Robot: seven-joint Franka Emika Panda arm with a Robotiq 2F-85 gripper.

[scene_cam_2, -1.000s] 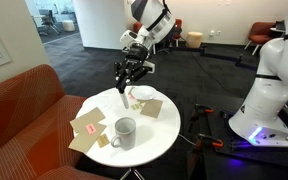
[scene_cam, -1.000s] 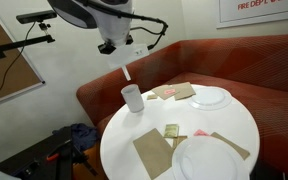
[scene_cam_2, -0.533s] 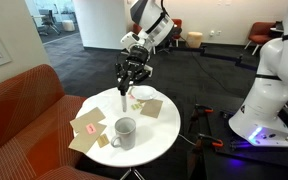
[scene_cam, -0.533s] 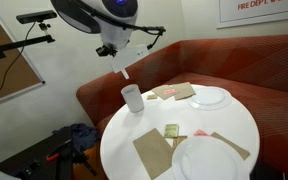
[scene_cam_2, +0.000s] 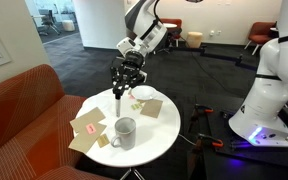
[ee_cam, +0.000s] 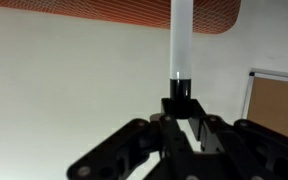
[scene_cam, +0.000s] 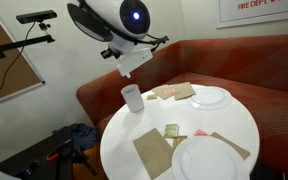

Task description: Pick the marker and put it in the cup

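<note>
The marker, now held over the table's far part, will be let go by my gripper inside the upright white cup [scene_cam: 133,96] near the round table's edge.
My gripper [scene_cam_2: 124,78] hangs over the far part of the round white table [scene_cam_2: 159,135] and is shut on the marker [scene_cam_2: 117,99], a slim white stick with a dark end held in the fingers and a white end that points down at the table. In the wrist view the marker [ee_cam: 180,50] sticks straight out of the closed fingers [ee_cam: 180,106]. The white cup [scene_cam_2: 124,131] stands upright on the table, apart from the marker tip and nearer that camera. In an exterior view the gripper [scene_cam: 130,62] is above and a little behind the cup [scene_cam: 132,97]. The cup does not show in the wrist view.
Two white plates [scene_cam: 211,97] [scene_cam: 209,158] and tan paper pieces [scene_cam: 154,153] [scene_cam: 174,92] lie on the table. A red sofa [scene_cam: 214,65] curves round the table. The white base of my arm stands on a dark bench beside the table.
The arm has swung and the wrist has turned. The gripper with the marker has shifted sideways and slightly lower over the table, nearer the cup. The grip stays shut.
</note>
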